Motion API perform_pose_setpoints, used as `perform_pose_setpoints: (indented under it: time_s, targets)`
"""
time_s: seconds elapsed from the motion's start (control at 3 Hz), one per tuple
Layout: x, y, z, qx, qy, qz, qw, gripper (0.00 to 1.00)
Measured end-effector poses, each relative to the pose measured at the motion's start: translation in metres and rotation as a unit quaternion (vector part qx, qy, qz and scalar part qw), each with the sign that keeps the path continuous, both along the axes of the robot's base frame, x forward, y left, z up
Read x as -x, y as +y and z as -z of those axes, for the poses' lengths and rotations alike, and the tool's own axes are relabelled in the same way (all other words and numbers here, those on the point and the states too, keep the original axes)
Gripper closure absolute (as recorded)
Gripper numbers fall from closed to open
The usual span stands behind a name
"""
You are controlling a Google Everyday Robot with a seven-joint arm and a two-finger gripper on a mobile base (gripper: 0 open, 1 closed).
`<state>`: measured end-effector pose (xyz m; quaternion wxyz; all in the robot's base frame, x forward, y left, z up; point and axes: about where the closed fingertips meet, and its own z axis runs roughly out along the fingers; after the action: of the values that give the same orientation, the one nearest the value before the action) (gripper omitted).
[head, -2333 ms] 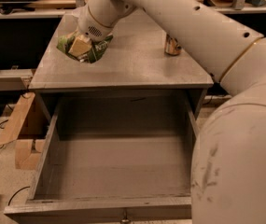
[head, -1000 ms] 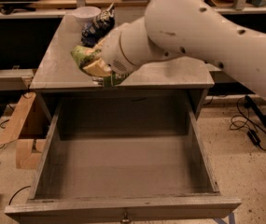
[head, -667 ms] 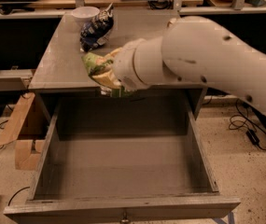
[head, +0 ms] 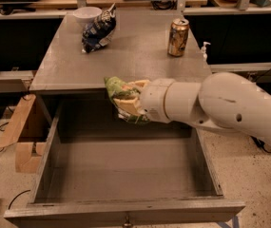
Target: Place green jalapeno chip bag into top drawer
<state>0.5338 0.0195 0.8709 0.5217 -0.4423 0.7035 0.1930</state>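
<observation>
The green jalapeno chip bag will be released at the back of the open top drawer's grey bottom (head: 145, 125).
The green jalapeno chip bag (head: 117, 91) is a crumpled bright-green bag with pale patches. My gripper (head: 128, 101) is shut on it and holds it in the air over the back of the open top drawer (head: 125, 172), just in front of the table's front edge. The white arm reaches in from the right. The drawer is pulled fully out; its grey floor is bare and a small knob (head: 125, 219) shows at its front.
On the grey table top (head: 135, 51) lie a dark blue-black chip bag (head: 98, 28), a white bowl (head: 87, 15) behind it and a brown can (head: 178, 37) at the right. A cardboard box (head: 21, 137) stands on the floor at the left.
My gripper has lifted the green bag off the table top and carried it forward and right, down to a spot over the back of the open drawer.
</observation>
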Motion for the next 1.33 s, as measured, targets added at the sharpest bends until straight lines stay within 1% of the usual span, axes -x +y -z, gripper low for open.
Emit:
perform_pose_setpoints:
  time_s: [0.33,0.67,1.0,1.33]
  targets:
    - [-0.015,-0.026,0.049,-0.053,0.045,0.000,0.9976,1.00]
    - [-0.027,-0.043,0.094,-0.087,0.090,-0.005,0.9922,1.00]
    - [-0.033,-0.056,0.124,-0.099,0.123,-0.007,0.9874,1.00]
    - [-0.039,-0.061,0.145,-0.102,0.158,-0.012,0.9820,0.82]
